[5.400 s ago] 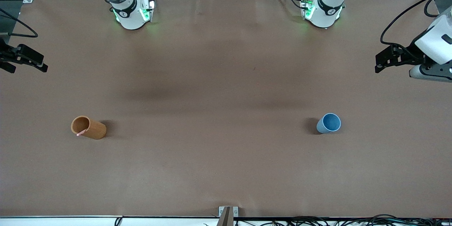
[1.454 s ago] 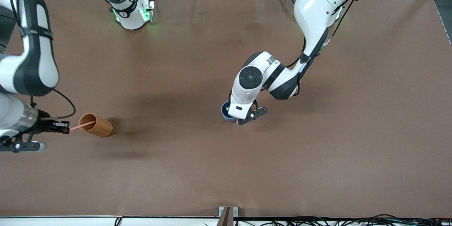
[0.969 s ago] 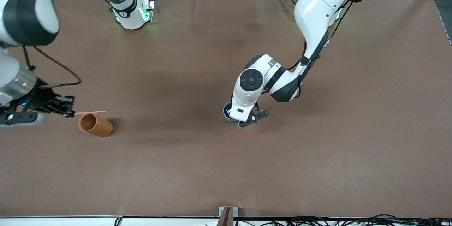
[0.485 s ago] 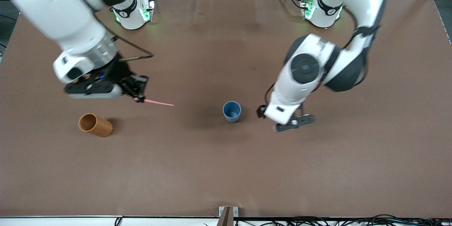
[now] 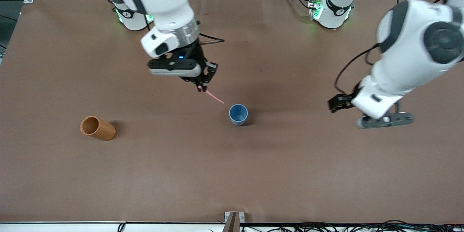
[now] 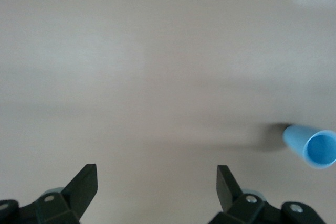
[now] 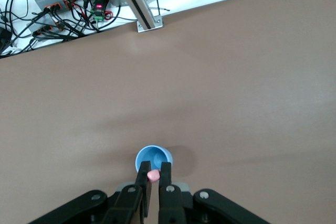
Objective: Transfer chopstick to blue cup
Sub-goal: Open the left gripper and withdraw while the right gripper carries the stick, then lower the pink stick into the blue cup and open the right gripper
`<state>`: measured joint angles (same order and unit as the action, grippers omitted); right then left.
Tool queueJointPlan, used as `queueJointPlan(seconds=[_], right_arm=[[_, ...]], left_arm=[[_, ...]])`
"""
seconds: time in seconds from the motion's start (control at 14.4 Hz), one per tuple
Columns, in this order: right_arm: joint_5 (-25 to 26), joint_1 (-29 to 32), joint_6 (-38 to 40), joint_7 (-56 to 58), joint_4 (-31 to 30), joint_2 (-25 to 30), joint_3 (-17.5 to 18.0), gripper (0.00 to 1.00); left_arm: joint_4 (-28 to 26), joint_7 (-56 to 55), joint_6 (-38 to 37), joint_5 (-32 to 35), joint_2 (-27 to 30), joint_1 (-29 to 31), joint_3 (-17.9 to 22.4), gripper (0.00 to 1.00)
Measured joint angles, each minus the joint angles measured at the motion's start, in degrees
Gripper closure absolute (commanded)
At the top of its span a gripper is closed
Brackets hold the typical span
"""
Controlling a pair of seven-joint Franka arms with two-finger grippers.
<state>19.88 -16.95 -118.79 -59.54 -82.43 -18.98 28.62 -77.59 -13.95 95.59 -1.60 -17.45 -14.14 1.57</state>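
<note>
The robot's right gripper will release the pink chopstick upright, with its lower tip on the inside bottom of the blue cup [image 5: 239, 118] [image 7: 156, 158].
My right gripper [image 5: 203, 85] is shut on one end of the thin pink chopstick [image 5: 214, 97]. It holds the stick in the air, slanting down toward the blue cup [image 5: 238, 114]. The stick's free tip is just short of the cup's rim, on the side toward the right arm's end. In the right wrist view the pink end [image 7: 153, 175] sits between the shut fingers of the right gripper [image 7: 154, 169], with the blue cup [image 7: 154, 157] just ahead. My left gripper [image 5: 337, 103] is open and empty over bare table toward the left arm's end. The left wrist view shows this gripper [image 6: 157, 174] spread wide, and the blue cup [image 6: 312, 148] far off.
An orange-brown cylindrical cup [image 5: 97, 128] stands toward the right arm's end of the brown table [image 5: 232, 174], with nothing showing in it. A metal bracket [image 5: 233, 217] sits at the table edge nearest the front camera.
My right gripper has carried the chopstick from near the orange-brown cup toward the blue cup. My left gripper has drawn away from the blue cup toward its own end of the table.
</note>
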Motion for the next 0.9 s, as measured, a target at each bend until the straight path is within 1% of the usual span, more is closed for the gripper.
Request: queueJointPlan(seconds=[0.07, 0.28, 0.48, 0.62, 0.83, 0.9], right_arm=[[3.04, -1.63, -0.71, -3.05, -0.01, -1.27, 0.01, 0.97], [11.43, -6.07, -3.26, -9.99, -0.02, -5.09, 0.0, 0.97], [21.17, -8.83, -3.82, -14.53, -0.04, -8.72, -0.02, 0.96], [24.17, -9.3, -6.03, -15.28, -0.1, -10.69, -0.03, 0.96], [28.88, -9.39, -9.49, -15.32, -1.12, -13.5, -0.07, 0.92], [30.2, -9.4, -9.92, -15.36, -1.37, -14.59, -0.08, 0.88]], left_arm=[[-0.08, 4.35, -1.41, -0.31, 1.06, 1.38, 1.06, 0.0], [-0.31, 13.55, -6.29, -0.46, 4.93, 5.86, 1.55, 0.0], [-0.7, 14.72, -9.77, -0.47, 10.14, 6.18, 0.61, 0.0], [-1.93, 13.7, -10.32, -0.47, 12.14, 5.75, -0.72, 0.0], [-3.58, 13.64, -10.11, -0.47, 12.48, 5.55, -0.94, 0.0], [-3.82, 13.64, -10.05, -0.47, 12.48, 5.57, -0.92, 0.0]])
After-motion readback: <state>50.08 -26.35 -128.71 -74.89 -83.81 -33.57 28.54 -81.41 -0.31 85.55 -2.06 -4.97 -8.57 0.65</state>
